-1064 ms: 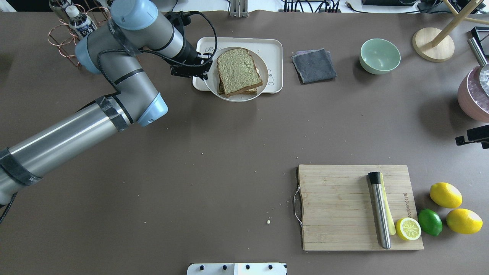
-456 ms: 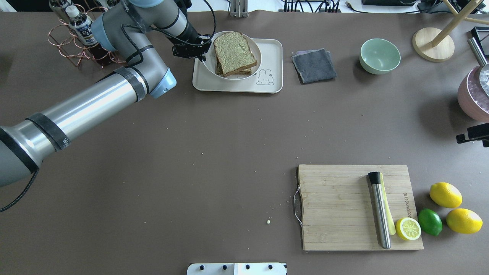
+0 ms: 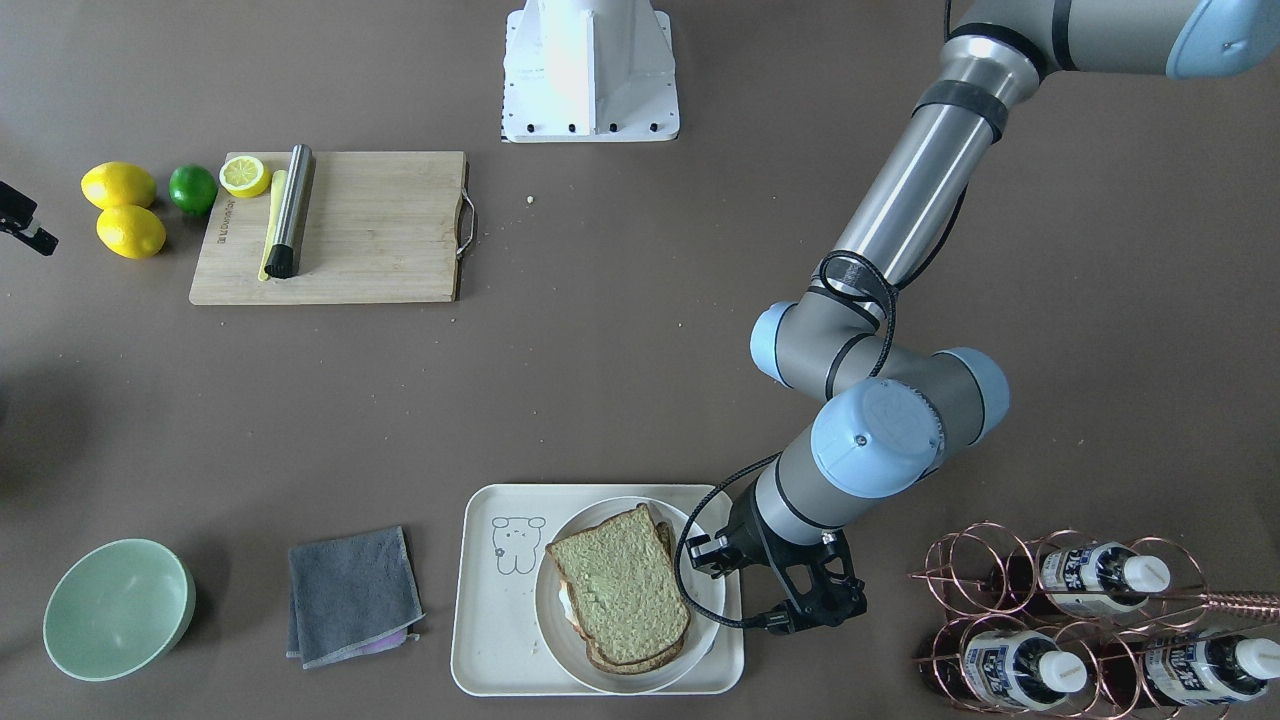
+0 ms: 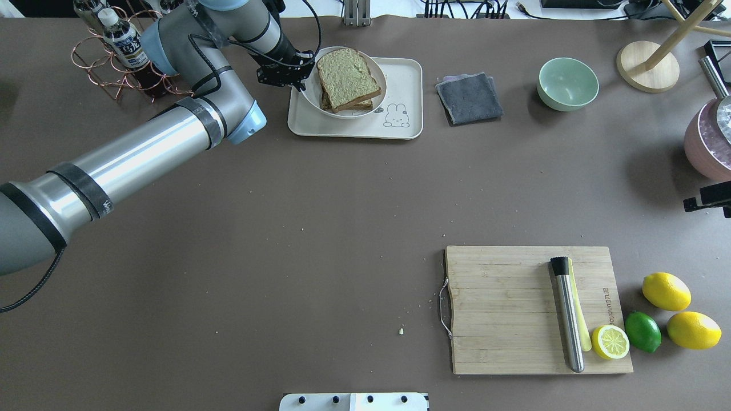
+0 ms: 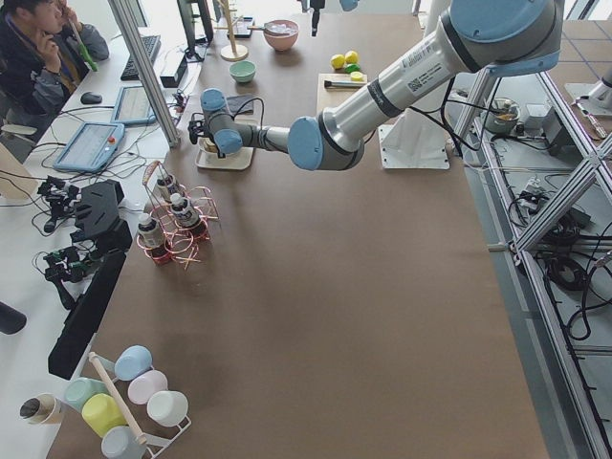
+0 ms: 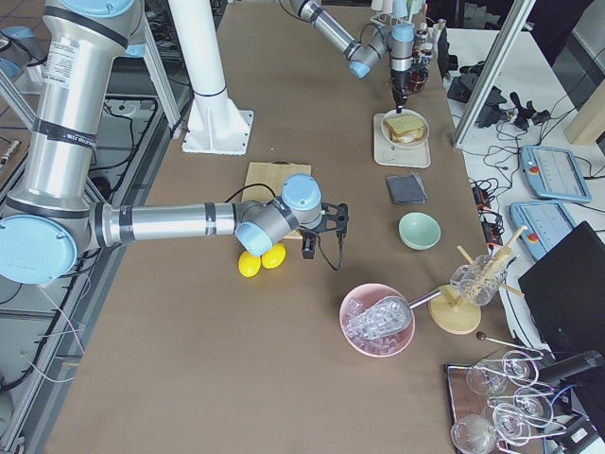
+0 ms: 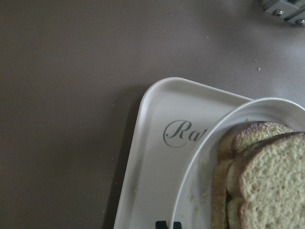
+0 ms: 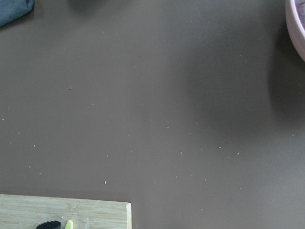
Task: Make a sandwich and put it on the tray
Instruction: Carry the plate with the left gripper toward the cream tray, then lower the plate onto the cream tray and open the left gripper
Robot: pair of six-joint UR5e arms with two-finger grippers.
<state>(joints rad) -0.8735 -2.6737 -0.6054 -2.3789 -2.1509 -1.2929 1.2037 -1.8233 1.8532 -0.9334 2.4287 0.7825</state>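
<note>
I will put the white plate with the sandwich down with my left gripper and let go of it in the middle of the cream tray [image 3: 601, 587].
The sandwich [image 4: 347, 79], two brown-crusted slices stacked, lies on the round white plate [image 4: 342, 114]. The plate sits over the far left part of the cream tray [image 4: 402, 85]; I cannot tell if it rests on it. My left gripper [image 4: 301, 80] is shut on the plate's left rim. In the front view the sandwich [image 3: 620, 590], plate [image 3: 555, 640], tray [image 3: 500, 610] and left gripper [image 3: 722, 620] show. The left wrist view shows the tray [image 7: 157, 162], plate [image 7: 200, 181] and bread [image 7: 267, 176]. My right gripper [image 4: 708, 202] is at the right edge, mostly cut off; I cannot tell its state.
A copper bottle rack [image 4: 114, 51] stands just left of the left arm. A grey cloth [image 4: 469, 98] and a green bowl [image 4: 568, 84] lie right of the tray. A wooden cutting board [image 4: 514, 308] with a metal muddler, a lemon half, lemons and a lime is front right.
My left gripper has carried the plate with the sandwich away from the robot, from the tray's near edge to its far left part. The rabbit drawing has come into view.
</note>
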